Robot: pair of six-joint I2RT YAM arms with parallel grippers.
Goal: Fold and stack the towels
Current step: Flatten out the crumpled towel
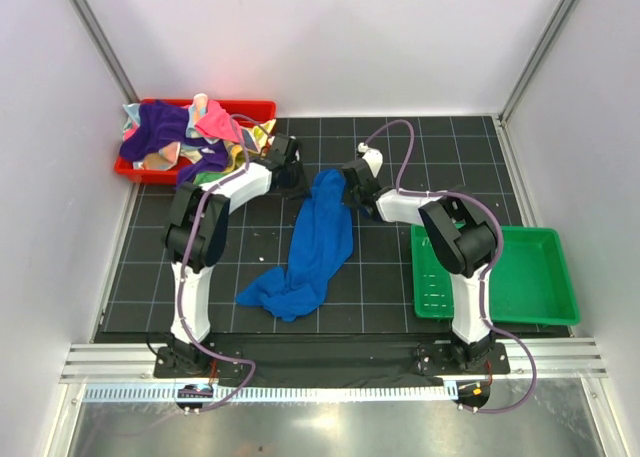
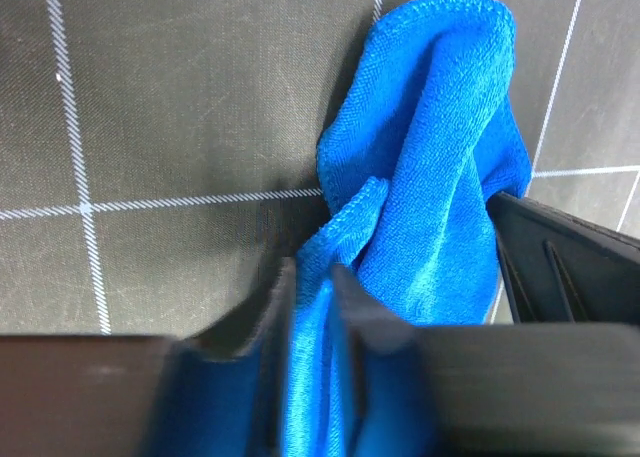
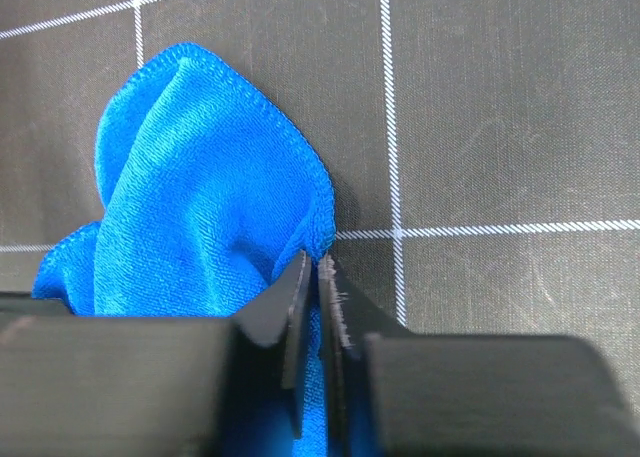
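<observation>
Next, my right gripper releases the blue towel's hem on the black mat (image 1: 371, 249) next to the green tray.
A royal blue towel (image 1: 316, 239) lies crumpled in a long strip on the black gridded mat, its far end lifted between both grippers. My left gripper (image 1: 301, 175) is shut on a fold of the blue towel (image 2: 430, 177), with cloth pinched between its fingers (image 2: 355, 297). My right gripper (image 1: 347, 180) is shut on the stitched hem of the same towel (image 3: 200, 197), just right of the left gripper. More towels (image 1: 175, 132), purple, pink and patterned, are heaped in the red tray (image 1: 250, 105) at the far left.
An empty green tray (image 1: 520, 277) sits at the near right of the mat. White walls and metal frame posts enclose the workspace on three sides. The other gripper's dark finger (image 2: 570, 267) shows at the right of the left wrist view.
</observation>
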